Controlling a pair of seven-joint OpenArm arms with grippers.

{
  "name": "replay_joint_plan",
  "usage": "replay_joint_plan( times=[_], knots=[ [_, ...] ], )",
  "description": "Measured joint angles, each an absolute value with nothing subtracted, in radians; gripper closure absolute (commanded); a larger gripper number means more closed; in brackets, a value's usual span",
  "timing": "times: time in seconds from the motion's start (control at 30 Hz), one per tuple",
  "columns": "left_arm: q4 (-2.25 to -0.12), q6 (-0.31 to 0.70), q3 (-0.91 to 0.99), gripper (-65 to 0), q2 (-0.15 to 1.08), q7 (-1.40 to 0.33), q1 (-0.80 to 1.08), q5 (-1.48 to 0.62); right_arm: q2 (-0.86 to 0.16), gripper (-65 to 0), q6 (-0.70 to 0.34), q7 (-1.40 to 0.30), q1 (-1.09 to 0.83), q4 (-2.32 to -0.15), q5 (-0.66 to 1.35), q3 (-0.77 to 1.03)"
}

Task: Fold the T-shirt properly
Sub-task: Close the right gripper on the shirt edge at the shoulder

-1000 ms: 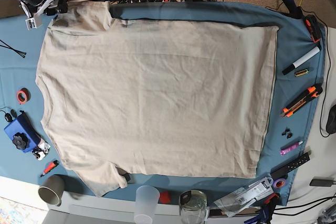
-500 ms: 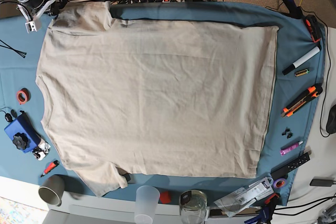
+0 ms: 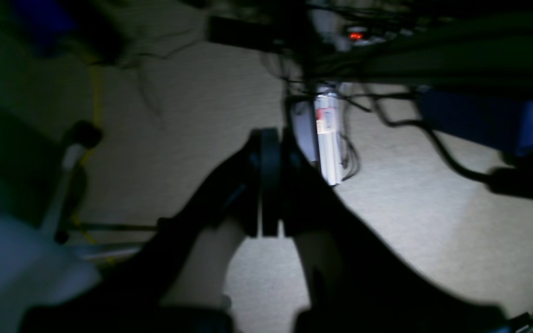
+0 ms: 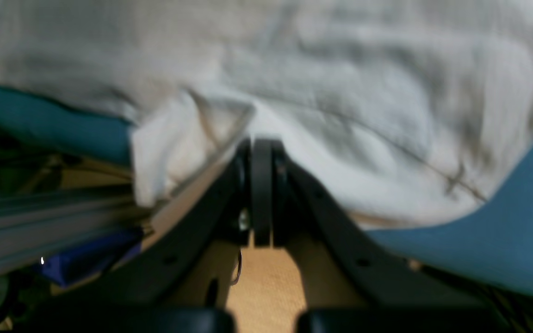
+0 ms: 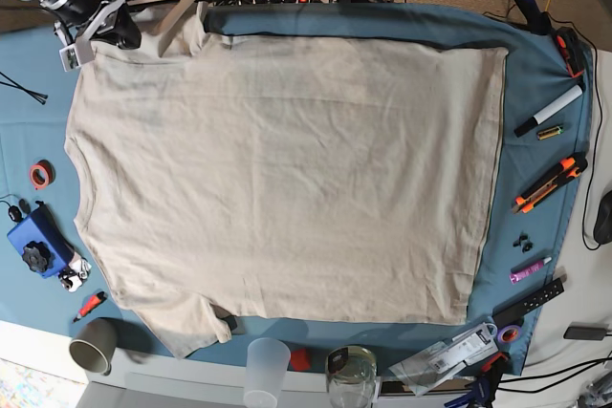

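Observation:
The T-shirt's sleeve is bunched beside my right gripper's fingers at the tablecloth's edge. Next, I open that gripper, take the sleeve's hanging fold (image 5: 148,19) and pull it toward the collar end.
The beige T-shirt (image 5: 287,179) lies spread flat on the teal tablecloth (image 5: 531,54), collar side at the left and hem at the right. My right gripper (image 5: 129,33) is at the shirt's top-left sleeve (image 5: 177,16), whose edge is turned up. In the right wrist view the right gripper (image 4: 262,143) is shut, its tips pressed into the sleeve fabric (image 4: 188,134), which bunches up beside the fingers. My left gripper (image 3: 270,135) shows in the left wrist view and at the top right edge of the base view. It is shut and holds nothing, hanging over the carpeted floor.
Along the right edge of the cloth lie a marker (image 5: 550,110) and an orange cutter (image 5: 550,183). At the front stand a paper cup (image 5: 94,344), a plastic cup (image 5: 266,370) and a glass jar (image 5: 351,376). A blue device (image 5: 36,241) and a red tape roll (image 5: 40,175) sit at the left.
My right gripper has moved right onto the top-left sleeve and closed. The sleeve's edge has lifted and turned up. The rest of the shirt has not moved.

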State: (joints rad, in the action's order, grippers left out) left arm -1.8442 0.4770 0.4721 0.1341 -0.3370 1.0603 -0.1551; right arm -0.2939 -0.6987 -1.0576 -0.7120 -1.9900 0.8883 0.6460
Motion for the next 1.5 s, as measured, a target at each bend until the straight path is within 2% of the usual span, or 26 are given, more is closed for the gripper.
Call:
replay_joint_plan(
  times=[0.53, 0.67, 0.73, 1.0, 1.2, 1.5],
  knots=[
    [-1.989, 0.468, 0.477, 0.0, 0.139, -0.4, 1.066, -0.154, -0.29, 0.0, -0.697, -1.135, -0.795, -1.99, 0.944, 0.654],
    [-1.99, 0.468, 0.477, 0.0, 0.139, -0.4, 1.066, -0.155, -0.29, -21.0, -0.697, -1.22, -0.795, -1.99, 0.948, 0.654],
    [-1.99, 0.468, 0.477, 0.0, 0.139, -0.4, 1.066, -0.155, -0.29, -24.5, -0.697, -1.277, -0.795, -1.99, 0.961, 0.654],
    [-1.99, 0.468, 0.477, 0.0, 0.139, -0.4, 1.066, -0.155, -0.238, -24.5, -0.697, -1.179, -0.78, -1.856, 0.949, 0.655],
    [-1.99, 0.468, 0.477, 0.0, 0.139, -0.4, 1.066, -0.155, -0.229, -24.5, -0.693, -1.187, -0.722, -1.734, 0.998, 0.656],
    [-1.99, 0.468, 0.477, 0.0, 0.139, -0.4, 1.066, -0.155, -0.229, -24.5, -0.693, -1.221, -0.638, -1.728, 0.994, 0.653]
  ],
)
